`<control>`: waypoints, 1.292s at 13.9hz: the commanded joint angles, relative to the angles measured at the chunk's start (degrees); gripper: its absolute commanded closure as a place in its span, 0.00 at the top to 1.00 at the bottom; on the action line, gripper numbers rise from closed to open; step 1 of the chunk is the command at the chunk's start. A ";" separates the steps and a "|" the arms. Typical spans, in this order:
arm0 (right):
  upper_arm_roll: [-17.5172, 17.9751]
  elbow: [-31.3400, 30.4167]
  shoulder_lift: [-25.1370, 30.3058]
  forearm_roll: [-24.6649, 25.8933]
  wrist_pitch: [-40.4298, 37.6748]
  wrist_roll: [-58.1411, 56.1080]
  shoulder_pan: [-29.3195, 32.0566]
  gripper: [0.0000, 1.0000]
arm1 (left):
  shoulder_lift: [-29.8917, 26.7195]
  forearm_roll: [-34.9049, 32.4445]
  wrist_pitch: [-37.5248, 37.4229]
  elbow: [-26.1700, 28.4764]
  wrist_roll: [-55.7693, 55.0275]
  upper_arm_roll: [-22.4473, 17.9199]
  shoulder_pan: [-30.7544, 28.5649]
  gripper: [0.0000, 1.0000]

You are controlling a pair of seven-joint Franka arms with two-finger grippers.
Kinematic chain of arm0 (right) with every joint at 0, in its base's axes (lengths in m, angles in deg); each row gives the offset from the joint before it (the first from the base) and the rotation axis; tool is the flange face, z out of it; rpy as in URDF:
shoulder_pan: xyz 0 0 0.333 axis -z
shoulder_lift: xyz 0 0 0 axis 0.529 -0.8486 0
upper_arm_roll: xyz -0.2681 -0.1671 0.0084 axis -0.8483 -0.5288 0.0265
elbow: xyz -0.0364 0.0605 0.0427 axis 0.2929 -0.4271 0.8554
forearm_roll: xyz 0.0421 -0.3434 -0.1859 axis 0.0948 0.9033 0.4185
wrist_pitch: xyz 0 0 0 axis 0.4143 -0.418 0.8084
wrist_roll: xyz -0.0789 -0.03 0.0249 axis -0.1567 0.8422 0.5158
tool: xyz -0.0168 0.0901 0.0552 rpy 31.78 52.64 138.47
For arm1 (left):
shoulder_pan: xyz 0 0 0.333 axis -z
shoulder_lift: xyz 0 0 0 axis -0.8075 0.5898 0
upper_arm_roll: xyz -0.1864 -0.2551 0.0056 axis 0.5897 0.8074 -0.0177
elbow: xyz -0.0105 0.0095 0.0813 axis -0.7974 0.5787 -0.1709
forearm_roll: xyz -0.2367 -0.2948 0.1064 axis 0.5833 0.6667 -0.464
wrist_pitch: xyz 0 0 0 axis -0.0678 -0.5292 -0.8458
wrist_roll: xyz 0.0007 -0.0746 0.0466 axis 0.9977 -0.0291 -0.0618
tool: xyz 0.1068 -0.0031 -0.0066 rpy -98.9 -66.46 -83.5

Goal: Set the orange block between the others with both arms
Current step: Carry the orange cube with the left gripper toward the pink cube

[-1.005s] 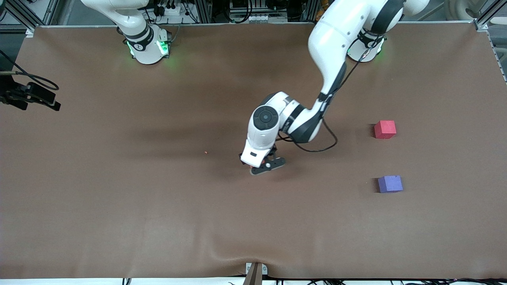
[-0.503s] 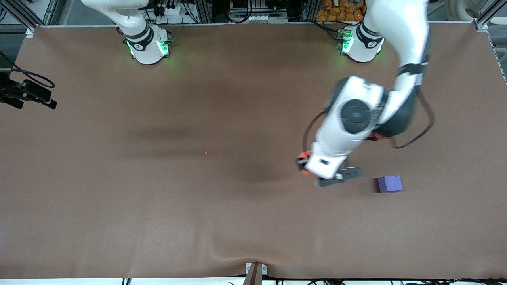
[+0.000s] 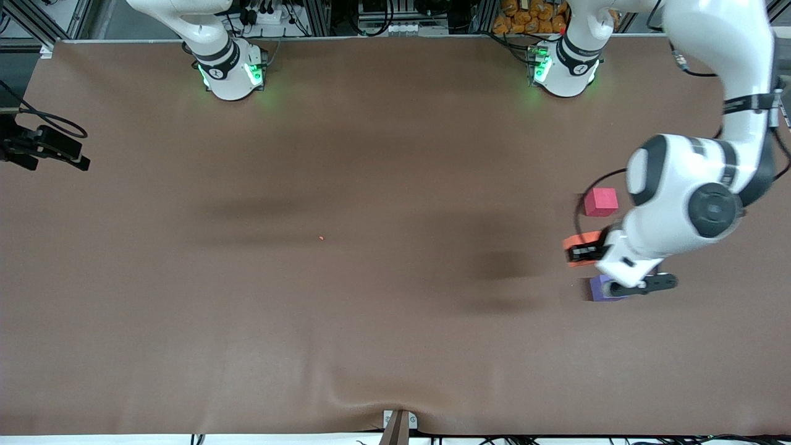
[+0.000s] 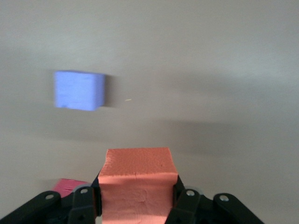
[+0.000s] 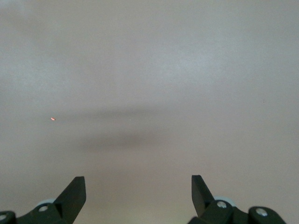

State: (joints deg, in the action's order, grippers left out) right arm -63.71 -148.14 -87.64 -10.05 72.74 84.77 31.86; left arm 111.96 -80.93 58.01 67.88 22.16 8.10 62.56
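The robot's left gripper will release the orange block on the mat (image 3: pixel 603 245) (image 4: pixel 74 139) between the pinkish-red cube and the purple cube.
The orange block (image 3: pixel 577 240) hangs pinched between the black fingers of my left gripper (image 3: pixel 581 250), over the mat between the pinkish-red cube (image 3: pixel 600 202) and the purple cube (image 3: pixel 599 288). The left wrist hides part of the purple cube. The left wrist view shows my left gripper (image 4: pixel 137 198) shut on the orange block (image 4: pixel 137 179); the purple cube (image 4: pixel 78 89) lies ahead and the red cube (image 4: pixel 69 185) peeks out beside one finger. My right gripper (image 5: pixel 138 186) waits open, high over bare mat, with nothing between its fingers.
A brown mat (image 3: pixel 309 321) covers the whole table. A tiny orange speck (image 3: pixel 321 237) lies near the middle. A black device with cables (image 3: pixel 46 148) juts in at the right arm's end. A small bracket (image 3: pixel 398 423) sits at the mat's nearest edge.
My left arm has swung from the table's middle toward its own end, carrying the orange block to the gap between the red and purple cubes. The right arm has barely moved.
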 commanded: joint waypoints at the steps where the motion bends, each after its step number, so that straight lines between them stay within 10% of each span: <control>1: 0.38 -0.28 0.12 0.28 -0.39 -0.60 -0.19 1.00 | -2.40 -3.92 6.94 9.26 6.91 0.95 -5.95 0.00; 7: 0.38 -0.37 -0.40 0.28 0.05 -0.60 0.07 1.00 | -1.97 -4.56 26.99 23.26 15.55 1.74 -12.23 0.00; 18: 0.38 -0.72 -0.58 0.02 0.49 -0.24 -0.63 1.00 | 0.58 -4.38 35.36 26.43 16.78 3.76 -12.23 0.00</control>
State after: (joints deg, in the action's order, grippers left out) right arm -63.25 -148.35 -88.35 -10.06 73.09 84.73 31.64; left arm 112.54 -84.44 90.87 93.00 38.12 11.63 50.44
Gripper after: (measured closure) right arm 0.000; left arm 0.463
